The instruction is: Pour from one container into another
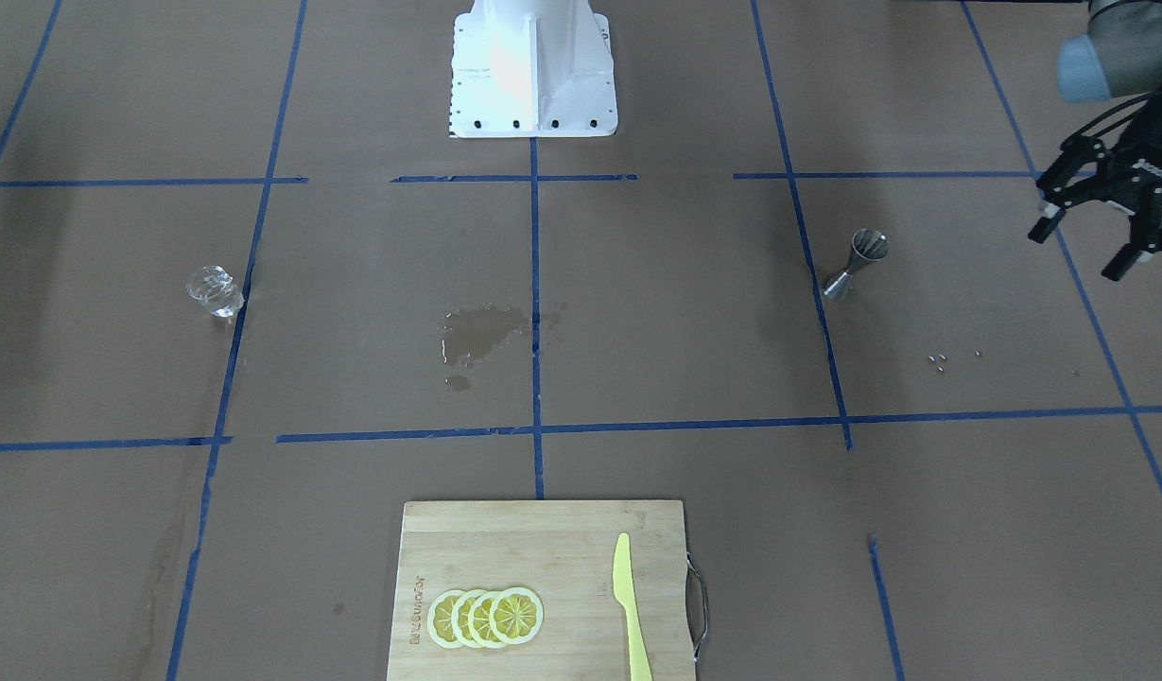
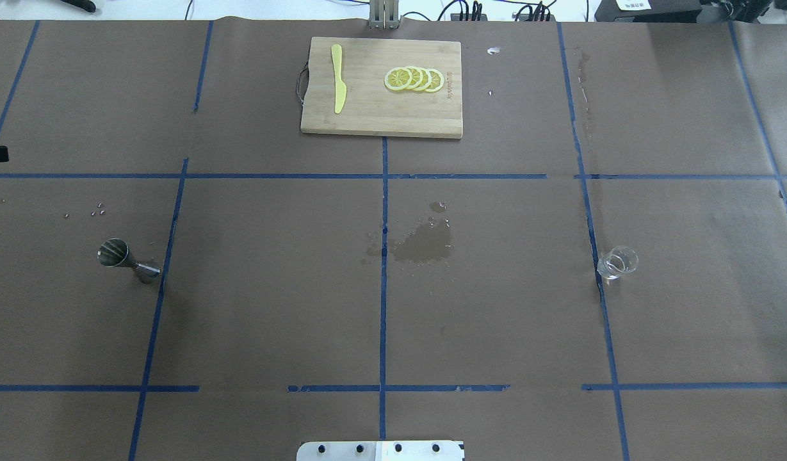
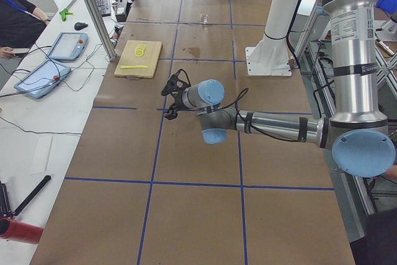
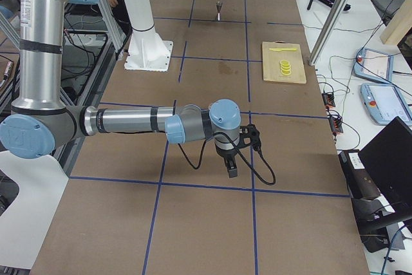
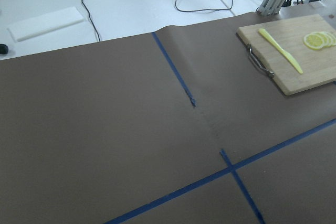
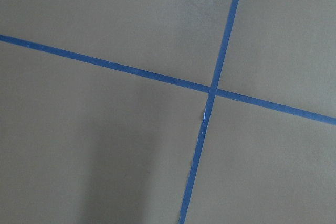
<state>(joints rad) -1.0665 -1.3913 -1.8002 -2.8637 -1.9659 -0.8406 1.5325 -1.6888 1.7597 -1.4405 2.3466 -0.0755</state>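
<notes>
The steel jigger has a wide upper cup and a small lower cup, and my left gripper needs to close on the narrow middle [image 1: 850,270] between them.
The steel jigger [image 1: 857,265] stands upright on the brown paper, also seen in the overhead view [image 2: 127,257] and far off in the exterior right view [image 4: 219,9]. My left gripper [image 1: 1079,251] hovers open and empty beside it, a short way off toward the table's end. The clear cup [image 1: 215,291] sits alone on the opposite side of the table [image 2: 617,263]. My right gripper [image 4: 232,167] points down over bare paper near the table's end. It is wide open. Neither wrist view shows fingers.
A wet patch [image 1: 481,331] darkens the paper at the centre. A wooden cutting board [image 1: 562,539] with lemon slices [image 1: 486,617] and a yellow knife [image 1: 630,605] lies at the far edge. Small drops of water [image 1: 940,359] lie near the jigger. A person's arm and tablets show beside the table.
</notes>
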